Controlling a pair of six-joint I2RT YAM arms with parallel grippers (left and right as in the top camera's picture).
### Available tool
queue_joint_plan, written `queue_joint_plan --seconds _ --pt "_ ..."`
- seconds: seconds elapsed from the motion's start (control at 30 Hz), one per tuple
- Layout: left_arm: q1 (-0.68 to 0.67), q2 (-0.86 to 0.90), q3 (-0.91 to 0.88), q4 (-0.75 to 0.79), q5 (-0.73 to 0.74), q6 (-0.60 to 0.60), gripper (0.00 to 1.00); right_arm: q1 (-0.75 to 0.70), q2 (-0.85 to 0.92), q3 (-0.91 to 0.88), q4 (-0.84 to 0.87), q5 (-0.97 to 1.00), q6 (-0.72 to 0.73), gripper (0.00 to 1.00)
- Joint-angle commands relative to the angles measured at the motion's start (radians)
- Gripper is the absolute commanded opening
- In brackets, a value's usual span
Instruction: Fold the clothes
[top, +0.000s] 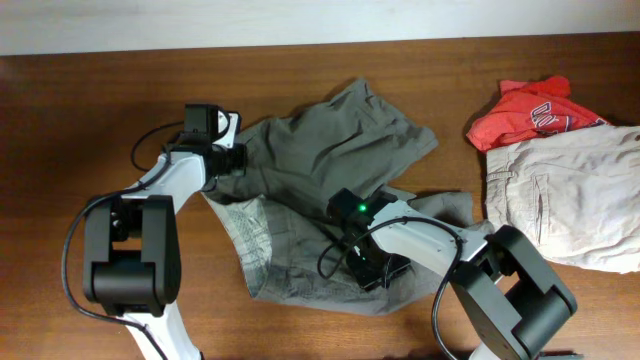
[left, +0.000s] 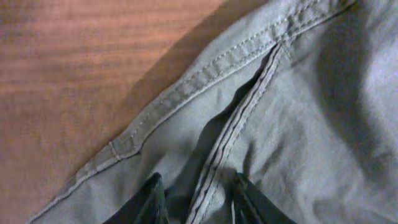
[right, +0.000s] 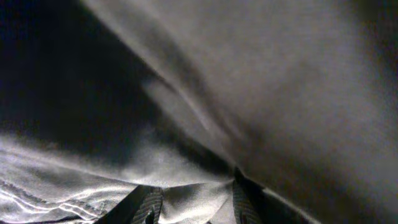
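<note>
I see my right gripper pinching a flap far from the shorts' exposed paler inside, so it should release the flap and take the shorts' edge (top: 270, 268) beside that paler inside.
The olive-grey shorts (top: 320, 170) lie crumpled in the middle of the table, with a paler inside face turned up at the lower left. My left gripper (top: 232, 158) is at their left edge. In the left wrist view its part-open jaws (left: 202, 202) straddle a raised seamed fold of the shorts (left: 298, 124), just inside the stitched hem. My right gripper (top: 372, 272) sits low on the shorts' lower right part. In the right wrist view its jaws (right: 196, 205) pinch a flap of the cloth (right: 280, 93), which fills the whole view.
A red T-shirt (top: 530, 110) with white lettering and paler beige shorts (top: 580, 200) lie at the right side of the wooden table (top: 80, 100). Bare wood (left: 62, 74) shows left of the hem in the left wrist view.
</note>
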Motion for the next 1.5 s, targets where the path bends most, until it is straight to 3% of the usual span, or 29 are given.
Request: queue_joint_plan --seconds 0.0,0.23,0.3,0.47,0.6,0.73,0.87,0.93,1.13,1.27,1.33,1.47 --pt "0.018 0.116 0.023 0.001 -0.031 0.015 0.37 0.005 -0.026 0.013 0.033 -0.010 -0.116 0.42" --pt "0.019 0.116 0.214 0.015 -0.027 0.016 0.37 0.004 -0.194 0.135 0.046 -0.092 -0.196 0.50" --pt "0.019 0.116 0.277 0.002 -0.026 0.016 0.37 0.004 -0.228 0.172 0.068 -0.125 -0.195 0.59" --pt "0.022 0.116 0.516 -0.183 -0.027 0.016 0.42 0.004 -0.254 0.209 0.209 -0.283 -0.113 0.72" --pt "0.021 0.116 0.718 -0.454 -0.027 0.016 0.46 0.005 -0.205 0.209 0.286 -0.301 0.021 0.57" --pt "0.021 0.116 0.785 -0.686 -0.027 0.016 0.45 0.038 -0.086 0.209 0.373 -0.461 0.084 0.33" --pt "0.022 0.134 0.752 -0.814 -0.027 0.015 0.33 0.082 0.008 0.209 0.431 -0.552 0.133 0.23" --pt "0.021 0.156 0.727 -0.853 -0.027 0.016 0.31 0.111 0.046 0.209 0.459 -0.593 0.132 0.23" --pt "0.024 0.197 0.633 -0.862 -0.027 0.024 0.32 0.179 0.063 0.209 0.473 -0.603 0.036 0.46" --pt "0.024 0.237 0.589 -0.836 -0.027 0.038 0.32 0.209 0.063 0.209 0.480 -0.589 -0.015 0.74" --pt "0.024 0.293 0.586 -0.825 -0.027 0.038 0.32 0.220 0.063 0.209 0.487 -0.486 0.052 0.81" --pt "0.024 0.350 0.586 -0.815 -0.027 0.038 0.31 0.220 0.064 0.209 0.503 -0.391 0.171 0.81"
